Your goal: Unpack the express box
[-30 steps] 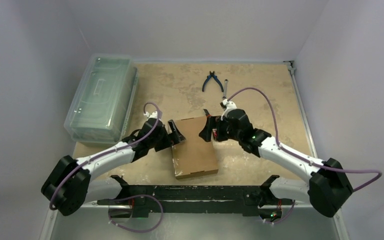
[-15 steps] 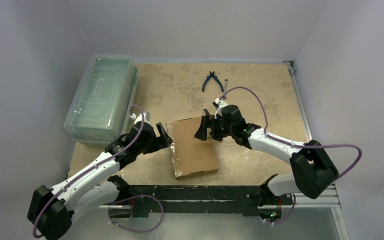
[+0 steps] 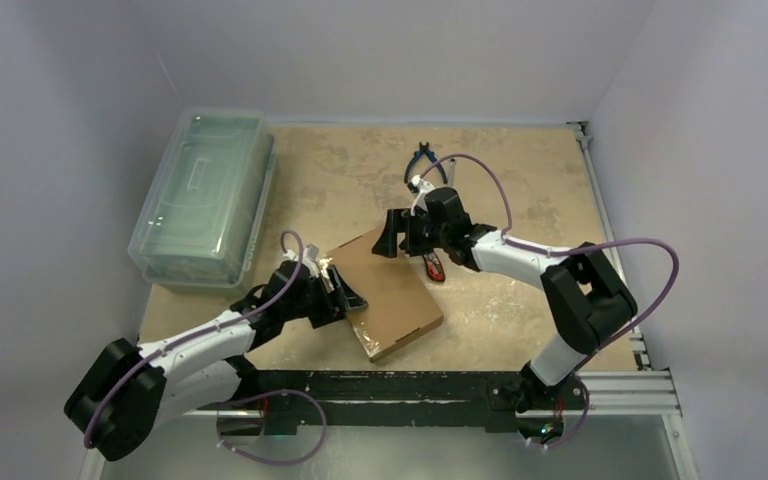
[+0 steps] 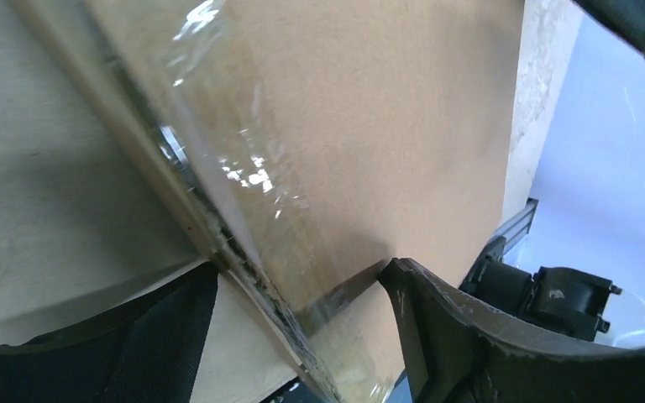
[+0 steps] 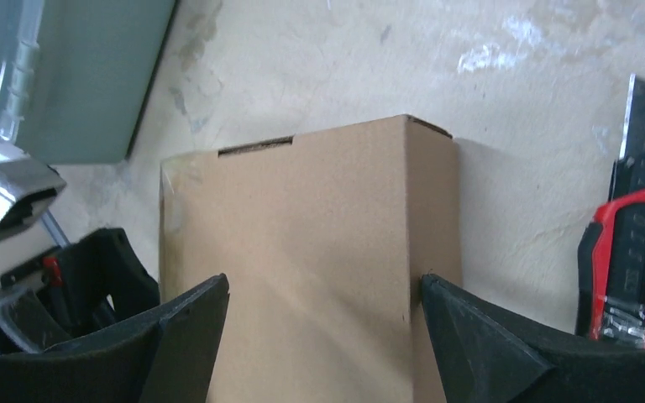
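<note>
The red utility knife lies beside the express box. I need to use my right gripper next to grab the knife by the taped handle (image 3: pixel 433 263) (image 5: pixel 624 332).
The express box (image 3: pixel 390 292), plain brown cardboard, lies askew in the middle of the table. My left gripper (image 3: pixel 346 296) is at its taped left edge. In the left wrist view that edge (image 4: pixel 243 252) runs between the open jaws of my left gripper (image 4: pixel 302 269), one finger over the top face and the other beside the wall. My right gripper (image 3: pixel 392 241) sits at the box's far corner. In the right wrist view the right gripper (image 5: pixel 323 281) is spread wide just above the box (image 5: pixel 302 218), holding nothing.
A red utility knife (image 3: pixel 433 266) lies on the table by the box's right side, also seen beside the right finger (image 5: pixel 630 269). Blue pliers (image 3: pixel 422 155) lie at the back. A large clear lidded bin (image 3: pixel 205 185) stands along the left edge.
The box has turned, its far end swinging left. Both grippers followed it and narrowed a little: the right moved back-left to the far corner, the left to the taped edge. The knife now shows.
</note>
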